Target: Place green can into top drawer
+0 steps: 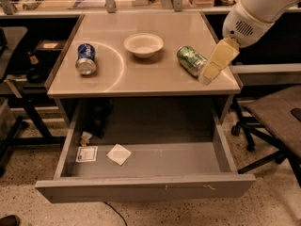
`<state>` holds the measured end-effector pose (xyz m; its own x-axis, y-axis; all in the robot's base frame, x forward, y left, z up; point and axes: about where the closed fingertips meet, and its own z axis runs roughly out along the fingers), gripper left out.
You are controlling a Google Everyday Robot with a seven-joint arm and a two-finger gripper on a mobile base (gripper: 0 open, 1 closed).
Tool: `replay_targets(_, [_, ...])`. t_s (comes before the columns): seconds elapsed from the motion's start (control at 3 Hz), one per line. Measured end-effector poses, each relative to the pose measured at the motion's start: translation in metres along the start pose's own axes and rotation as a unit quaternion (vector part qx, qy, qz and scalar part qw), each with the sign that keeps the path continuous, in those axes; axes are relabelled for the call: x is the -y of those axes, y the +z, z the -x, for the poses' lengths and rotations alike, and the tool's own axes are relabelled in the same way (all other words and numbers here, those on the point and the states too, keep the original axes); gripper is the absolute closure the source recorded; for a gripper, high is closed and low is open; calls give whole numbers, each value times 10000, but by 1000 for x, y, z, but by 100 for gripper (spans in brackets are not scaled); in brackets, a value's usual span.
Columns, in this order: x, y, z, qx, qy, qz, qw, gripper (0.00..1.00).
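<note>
Next, my gripper goes to the middle of the green can's body (193, 62) and closes there, between the can's two ends.
The green can (191, 60) lies on its side on the right part of the desk top (141, 74). My gripper (207, 77) hangs over the desk's right edge, just right of the can and close to its near end; I cannot tell whether it touches the can. The top drawer (146, 190) is pulled wide open below the desk. A white paper square (118, 154) and a small card (86, 153) lie on its floor at the left.
A blue-and-white can (86, 59) lies on the desk's left side and a white bowl (143, 44) stands at its middle back. An office chair (275, 114) stands to the right of the drawer. Dark desk legs and clutter are at the left.
</note>
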<state>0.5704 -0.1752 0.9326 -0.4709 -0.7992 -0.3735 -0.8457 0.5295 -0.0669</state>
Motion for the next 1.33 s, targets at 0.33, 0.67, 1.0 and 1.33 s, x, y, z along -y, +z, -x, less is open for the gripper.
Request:
replay_targets(0.33, [32,26,16,51,295,12,9996,0])
replay_targets(0.67, [32,26,17,57,295,10,9995,0])
replay_targets(1.0, [35,38,21,110,389,145,9991,0])
replay_targets(1.33, [45,60,35,225,594,325,9975,0])
